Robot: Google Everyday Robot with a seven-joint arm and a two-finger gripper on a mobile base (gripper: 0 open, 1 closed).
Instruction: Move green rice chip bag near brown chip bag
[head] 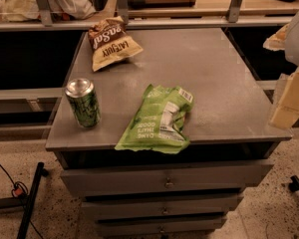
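Observation:
Next, I grip the green rice chip bag at the bag's middle [166, 116], by its white label.
The green rice chip bag [157, 119] lies flat at the front middle of the grey cabinet top [214, 68], its lower edge at the front rim. The brown chip bag [111, 43], with a brown top and tan-yellow lower half, lies at the back left corner, well apart from the green bag. My gripper [288, 103] shows as a pale cream shape at the right edge of the view, beside the cabinet's right side. It is off to the right of the green bag, touches neither bag and holds nothing that I can see.
A green drink can [83, 103] stands upright at the front left, left of the green bag. Drawers [164, 180] sit below the top. A metal rail and shelf [189, 21] run behind. A black stand leg [30, 198] and black cable [17, 188] lie on the floor at left.

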